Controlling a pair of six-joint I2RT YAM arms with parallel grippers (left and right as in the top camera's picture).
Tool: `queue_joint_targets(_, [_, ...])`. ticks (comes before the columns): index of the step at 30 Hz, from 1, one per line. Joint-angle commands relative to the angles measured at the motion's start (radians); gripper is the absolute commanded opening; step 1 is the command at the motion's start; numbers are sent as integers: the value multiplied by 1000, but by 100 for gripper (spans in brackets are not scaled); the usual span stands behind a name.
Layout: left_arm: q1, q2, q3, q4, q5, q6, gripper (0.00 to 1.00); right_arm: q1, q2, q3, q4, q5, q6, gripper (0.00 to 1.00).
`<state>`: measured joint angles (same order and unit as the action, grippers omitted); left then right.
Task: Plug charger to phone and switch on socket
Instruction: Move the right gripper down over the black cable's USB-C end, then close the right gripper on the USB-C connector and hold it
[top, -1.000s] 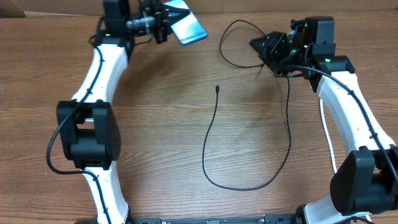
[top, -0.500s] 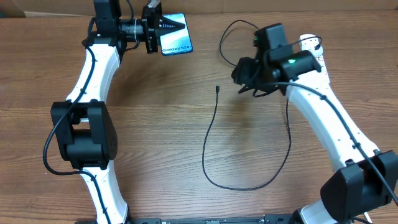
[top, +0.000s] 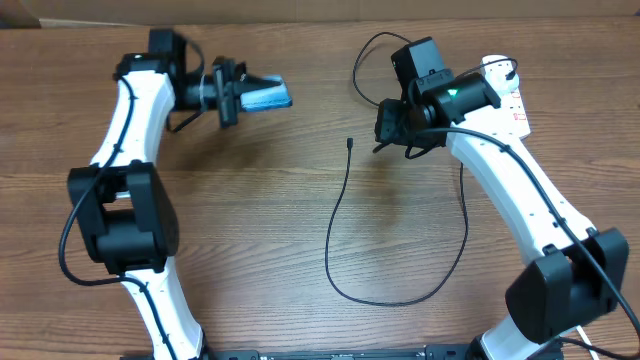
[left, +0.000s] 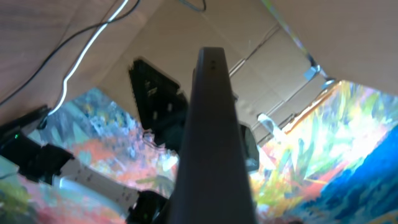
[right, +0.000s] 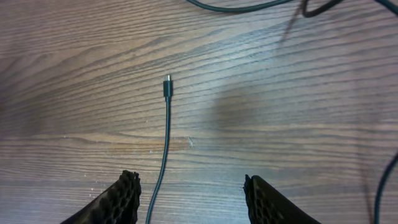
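Note:
The connector's black body (top: 350, 144) (right: 168, 91), just behind its metal end at the loose end of the charger, will be gripped by my right gripper.
My left gripper (top: 237, 93) is shut on the phone (top: 266, 97), holding it off the table at the back left, turned nearly edge-on so only a strip of blue screen shows. In the left wrist view the phone (left: 211, 143) is a dark edge running up the middle. The charger (top: 340, 215) is a thin black cable looping over the table's middle, its connector tip (top: 350, 143) lying free. My right gripper (top: 386, 127) hovers open just right of that tip. In the right wrist view the tip (right: 166, 84) lies ahead, and the cable passes between the fingertips (right: 122, 198). The socket (top: 513, 98) lies at the back right, partly behind the right arm.
More of the black cable curls at the back (top: 372, 60) behind the right gripper. A cardboard wall (top: 330, 8) runs along the table's far edge. The right arm (top: 510, 190) crosses over the cable's right-hand run.
The left arm has swung left and nearer with the phone, turning it from face-up to almost edge-on. The right arm has moved left from beside the socket to near the cable's tip.

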<state>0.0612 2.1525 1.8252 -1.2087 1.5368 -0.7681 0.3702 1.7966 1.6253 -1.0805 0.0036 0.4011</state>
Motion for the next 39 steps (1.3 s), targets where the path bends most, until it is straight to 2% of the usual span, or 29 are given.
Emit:
queue_joint_targets(1, [1, -79, 16, -210, 45, 521, 4, 31, 32, 33, 22, 2, -17, 52])
queue_joint_targets(3, [-2, -79, 16, -336, 20, 681, 4, 53, 61, 33, 44, 2, -18, 50])
queue_joint_targets(5, [-2, -79, 16, -351, -24, 719, 4, 66, 86, 33, 61, 2, -17, 50])
queue_joint_targets(8, [-2, -79, 16, -350, -104, 724, 4, 74, 124, 33, 77, -4, -17, 50])
queue_joint_targets(12, [-2, -79, 16, -349, -134, 741, 4, 74, 176, 32, 84, -66, -17, 49])
queue_joint_targets(19, [-2, -79, 16, -324, -135, 746, 4, 73, 240, 31, 142, -88, -44, 49])
queue_joint_targets(32, [-2, -79, 16, -323, -135, 746, 4, 43, 315, 30, 272, -88, -70, 36])
queue_joint_targets(39, [-3, -79, 16, -323, -135, 746, 4, 22, 357, 30, 319, -136, -86, 34])
